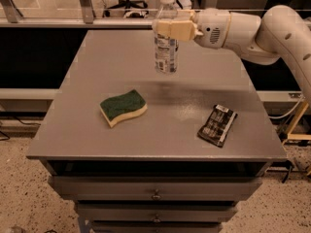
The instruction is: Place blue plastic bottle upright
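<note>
I need to release the plastic bottle on the grey table (pixel 167 85), behind the gap between sponge and snack packet. The bottle is upright over the table's far middle.
The plastic bottle (pixel 166 50) is clear with a white cap and a pale label. It is upright over the far middle of the grey table (pixel 87 125), its base clear of the tabletop. My gripper (pixel 171 28) comes in from the right on a white arm. Its tan fingers (pixel 176 30) are shut on the bottle's upper part, just below the cap.
A green and yellow sponge (pixel 123 107) lies left of centre. A dark snack packet (pixel 217 125) lies at the right, near the front. Drawers sit under the tabletop. A glass partition and chair legs stand behind the table.
</note>
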{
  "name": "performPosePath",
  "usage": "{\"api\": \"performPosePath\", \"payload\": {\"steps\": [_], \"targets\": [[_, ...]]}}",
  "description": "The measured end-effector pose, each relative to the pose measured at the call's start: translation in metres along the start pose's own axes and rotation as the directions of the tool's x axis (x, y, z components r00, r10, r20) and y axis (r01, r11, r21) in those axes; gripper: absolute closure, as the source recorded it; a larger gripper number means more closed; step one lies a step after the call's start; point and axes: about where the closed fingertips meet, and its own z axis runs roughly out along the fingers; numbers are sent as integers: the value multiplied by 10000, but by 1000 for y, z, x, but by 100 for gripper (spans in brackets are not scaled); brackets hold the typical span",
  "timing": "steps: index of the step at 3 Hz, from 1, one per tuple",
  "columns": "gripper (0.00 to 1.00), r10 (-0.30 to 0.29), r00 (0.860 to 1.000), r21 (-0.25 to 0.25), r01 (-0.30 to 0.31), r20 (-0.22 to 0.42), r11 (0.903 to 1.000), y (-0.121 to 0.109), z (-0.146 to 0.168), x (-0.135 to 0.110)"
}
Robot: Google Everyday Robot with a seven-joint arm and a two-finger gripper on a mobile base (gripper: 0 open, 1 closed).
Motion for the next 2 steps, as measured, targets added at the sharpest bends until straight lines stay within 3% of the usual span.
{"api": "performPosePath", "payload": {"steps": [1,2], "targets": [[100,48,9997,-84,-50,-253,10000,-7,-2,21],[100,76,9997,-181,-80,-234,9998,-9,-2,28]]}}
